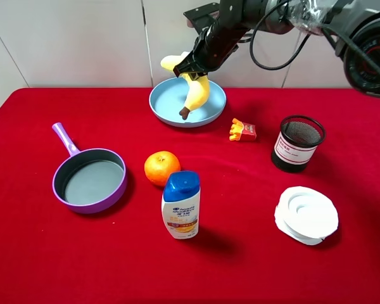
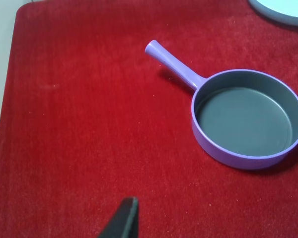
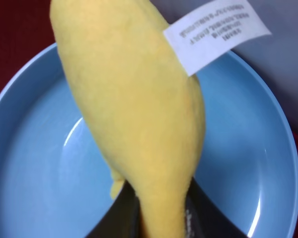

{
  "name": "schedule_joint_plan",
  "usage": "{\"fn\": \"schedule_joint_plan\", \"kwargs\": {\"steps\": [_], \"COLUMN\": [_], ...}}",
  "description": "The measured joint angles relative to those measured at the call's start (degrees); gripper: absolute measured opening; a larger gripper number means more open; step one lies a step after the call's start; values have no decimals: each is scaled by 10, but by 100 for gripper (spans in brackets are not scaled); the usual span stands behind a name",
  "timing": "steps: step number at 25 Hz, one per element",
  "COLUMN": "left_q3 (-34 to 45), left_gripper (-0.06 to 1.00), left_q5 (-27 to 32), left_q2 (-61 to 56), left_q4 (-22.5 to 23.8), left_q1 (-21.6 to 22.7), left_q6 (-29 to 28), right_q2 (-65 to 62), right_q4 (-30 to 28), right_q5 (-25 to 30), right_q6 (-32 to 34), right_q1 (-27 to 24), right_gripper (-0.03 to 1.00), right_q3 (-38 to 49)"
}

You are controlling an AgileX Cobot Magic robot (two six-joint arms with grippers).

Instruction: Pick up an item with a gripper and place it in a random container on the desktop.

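Note:
Next, I let go of the banana with my right gripper in the light-blue plate, toward the side [image 1: 204, 100] [image 3: 213, 215] nearest the red fries toy.
The pale-yellow banana [image 1: 197, 88] is held at a slant over the light-blue plate [image 1: 168, 96] at the back of the red desktop [image 1: 240, 253]. Its dark stem tip [image 1: 185, 114] points down, close to the plate's floor; I cannot tell if it touches. My right gripper [image 1: 190, 65] is shut on the banana's middle. In the right wrist view the banana [image 3: 134, 114], with a white label [image 3: 216, 32], fills the middle above the plate [image 3: 35, 163], between the dark fingers [image 3: 203, 220]. Of my left gripper only one black fingertip [image 2: 125, 218] shows, above bare cloth.
A purple handled pan [image 1: 90, 180] sits at the left, also in the left wrist view [image 2: 248, 119]. An orange [image 1: 161, 168] and a white shampoo bottle [image 1: 181, 206] stand mid-table. A red fries toy [image 1: 242, 130], a black mesh cup [image 1: 297, 142] and a white round object [image 1: 306, 214] lie to the right.

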Motion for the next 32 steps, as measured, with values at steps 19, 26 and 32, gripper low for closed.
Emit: {"fn": "schedule_joint_plan", "kwargs": {"steps": [19,26,32], "left_q3": [0,0,0], "left_gripper": [99,99,99], "left_q5": [0,0,0], "left_q2": [0,0,0], "left_q4": [0,0,0], "left_q1": [0,0,0], "left_q6": [0,0,0], "right_q2": [53,61,61], "right_q4": [10,13,13], "right_q5": [-29,-41,-41], "right_q6": [-5,-6,-6], "right_q1": [-33,-33,-33], "right_gripper": [9,9,9], "right_q3": [-5,-5,-5]}}
